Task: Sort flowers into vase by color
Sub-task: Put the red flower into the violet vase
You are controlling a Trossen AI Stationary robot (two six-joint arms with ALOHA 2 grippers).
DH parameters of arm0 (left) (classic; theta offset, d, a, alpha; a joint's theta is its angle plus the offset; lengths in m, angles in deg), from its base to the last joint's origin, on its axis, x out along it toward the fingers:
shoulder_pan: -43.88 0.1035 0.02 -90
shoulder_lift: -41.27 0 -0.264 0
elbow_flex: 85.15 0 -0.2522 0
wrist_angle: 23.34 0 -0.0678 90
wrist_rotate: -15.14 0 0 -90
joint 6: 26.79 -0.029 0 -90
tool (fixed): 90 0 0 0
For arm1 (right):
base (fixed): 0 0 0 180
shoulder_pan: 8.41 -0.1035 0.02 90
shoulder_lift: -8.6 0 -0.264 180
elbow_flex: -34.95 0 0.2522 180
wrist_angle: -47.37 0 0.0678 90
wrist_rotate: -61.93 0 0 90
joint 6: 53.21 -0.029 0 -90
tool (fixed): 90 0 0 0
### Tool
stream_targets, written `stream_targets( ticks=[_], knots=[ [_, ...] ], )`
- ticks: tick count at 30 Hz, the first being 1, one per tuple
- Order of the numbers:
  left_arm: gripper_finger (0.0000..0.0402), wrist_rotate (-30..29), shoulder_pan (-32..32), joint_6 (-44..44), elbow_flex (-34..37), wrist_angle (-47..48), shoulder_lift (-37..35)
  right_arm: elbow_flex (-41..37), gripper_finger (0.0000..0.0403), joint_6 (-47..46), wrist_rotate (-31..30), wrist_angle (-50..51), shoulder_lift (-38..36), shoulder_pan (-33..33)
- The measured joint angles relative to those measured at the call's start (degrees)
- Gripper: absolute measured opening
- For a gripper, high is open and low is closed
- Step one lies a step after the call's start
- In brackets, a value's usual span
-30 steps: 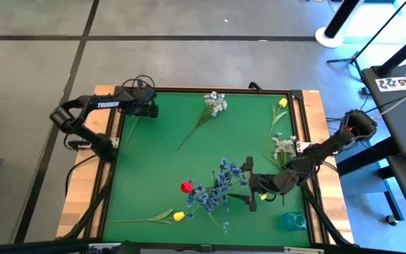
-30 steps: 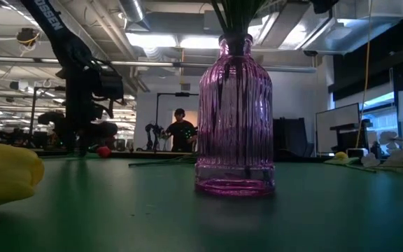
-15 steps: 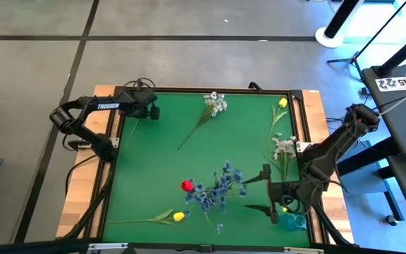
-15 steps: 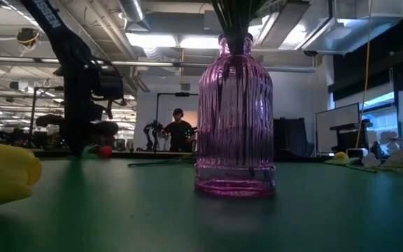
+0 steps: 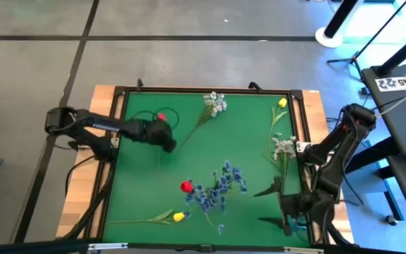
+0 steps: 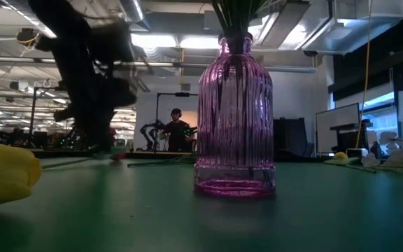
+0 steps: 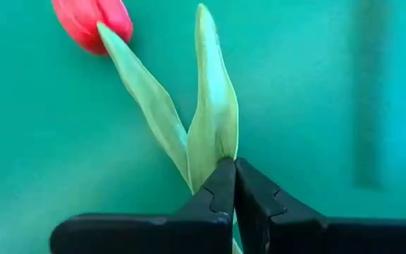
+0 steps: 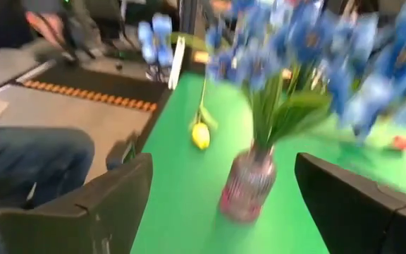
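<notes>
The red tulip's bud points away from my right gripper, so my left gripper will turn the tulip across, regrip its stem point(image 7: 236, 247) and hand the tulip over.
My left gripper point(image 5: 169, 145) is left of the table's middle, shut on a red tulip point(image 7: 90, 25) whose bud point(image 5: 161, 117) points toward the far edge. A purple vase point(image 6: 234, 119) with blue blossoms point(image 5: 218, 189) stands near the front middle. My right gripper point(image 5: 268, 205) is open, to the right of the vase and apart from it. In the vase stands another red tulip, and beside the vase lies a yellow tulip point(image 5: 179, 216). A whitish spray point(image 5: 215, 104) lies at the far edge. A yellow tulip point(image 5: 282, 103) and a second whitish spray point(image 5: 284, 147) lie on the right. My left gripper pinches the red tulip's stem between its two fingertips, right where the two green leaves point(image 7: 213, 134) branch off. The leaves and the bud reach out beyond the fingertips, low over the green mat. Whether the flower still touches the mat I cannot tell.
The green mat point(image 5: 139, 176) has a raised dark frame, and a wooden border runs along the left and right sides. A yellow bud point(image 6: 2, 171) fills the low view's near left. A person's legs point(image 8: 27, 155) show beyond the table in the right wrist view.
My left gripper has swung from the far left corner toward the table's middle and near edge, bringing the red tulip with it. My right gripper has drawn back from the vase toward the near right corner, still open.
</notes>
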Motion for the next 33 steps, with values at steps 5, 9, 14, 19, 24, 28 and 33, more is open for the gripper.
stream_targets(
  ticks=[5,9,14,19,24,28,33],
  knots=[
    [0.0,-3.92,-13.01,1.84,-0.11,-12.35,0.66,-0.07,0.0347,-10.57,2.23,6.18,3.22,0.16],
    [0.0,-7.64,-20.14,0.15,-0.11,-17.27,2.97,-0.04,0.0347,-14.28,2.18,7.12,5.07,0.23],
    [0.0006,-12.59,-25.33,-0.32,-0.1,-20.61,7.58,-0.04,0.0347,-17.87,1.87,6.76,6.35,0.24],
    [0.0046,-12.54,-26.28,-0.79,-0.07,-24.28,12.87,-0.04,0.0347,-18.62,2.79,6.23,7.21,0.18],
    [0.0095,-12.76,-26.07,-7.13,-0.11,-29.9,15.99,-0.02,0.0347,-18.82,4.34,5.88,7.27,0.18],
    [0.0122,-12.44,-25.27,-12.01,-0.11,-30.5,16.09,-0.02,0.0347,-18.73,4.96,5.95,7.27,0.18],
    [0.0142,-10.52,-22.44,-16.65,-0.11,-30.47,16.09,-0.02,0.0347,-16.73,5.03,6.01,7.27,0.18]
  ],
)
